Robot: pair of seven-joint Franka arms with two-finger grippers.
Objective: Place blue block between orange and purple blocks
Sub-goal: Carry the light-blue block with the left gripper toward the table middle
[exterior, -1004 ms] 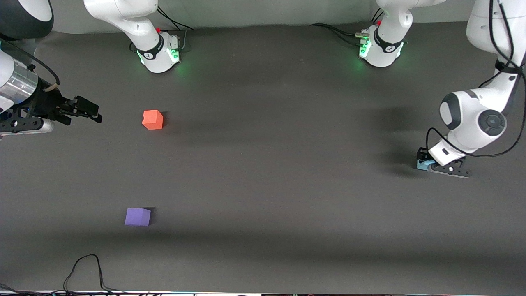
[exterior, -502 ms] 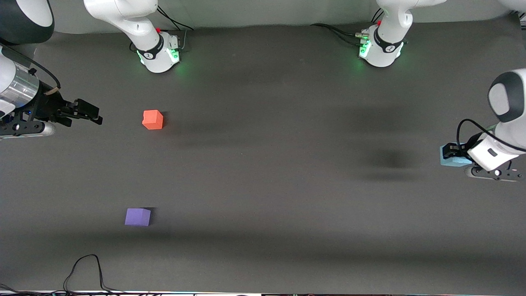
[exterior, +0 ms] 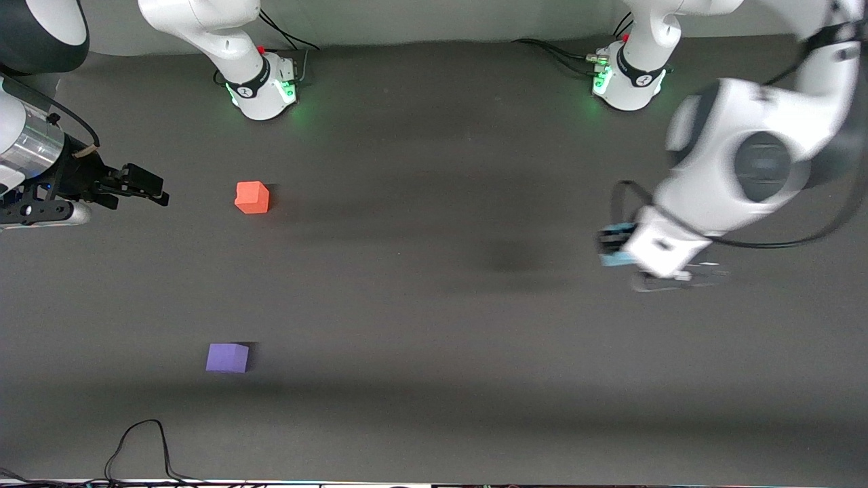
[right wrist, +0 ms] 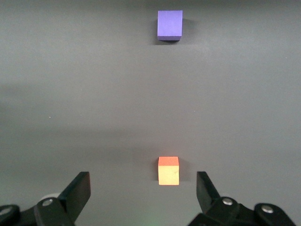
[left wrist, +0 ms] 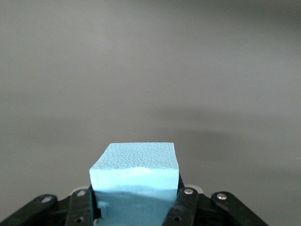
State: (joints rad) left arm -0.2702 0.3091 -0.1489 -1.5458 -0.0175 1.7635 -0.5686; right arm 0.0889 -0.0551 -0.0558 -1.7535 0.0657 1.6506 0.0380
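My left gripper is going to set the light blue block down on bare table about midway (exterior: 417, 237) between itself and the orange block.
My left gripper (exterior: 614, 245) is shut on the light blue block (exterior: 612, 259) and holds it in the air over bare table toward the left arm's end. In the left wrist view the blue block (left wrist: 135, 176) fills the space between the fingers (left wrist: 186, 200). The orange block (exterior: 252, 197) rests on the table toward the right arm's end. The purple block (exterior: 227, 357) lies nearer the front camera than the orange one. My right gripper (exterior: 146, 184) waits open beside the orange block (right wrist: 168, 170), with nothing between its fingers; the purple block (right wrist: 170, 24) shows farther off.
The two arm bases (exterior: 261, 85) (exterior: 627, 78) stand along the table's back edge. A black cable (exterior: 139, 447) loops on the table near the front edge, toward the right arm's end.
The left arm has lifted the blue block off the table and swung it toward the middle of the table. The right arm has barely moved.
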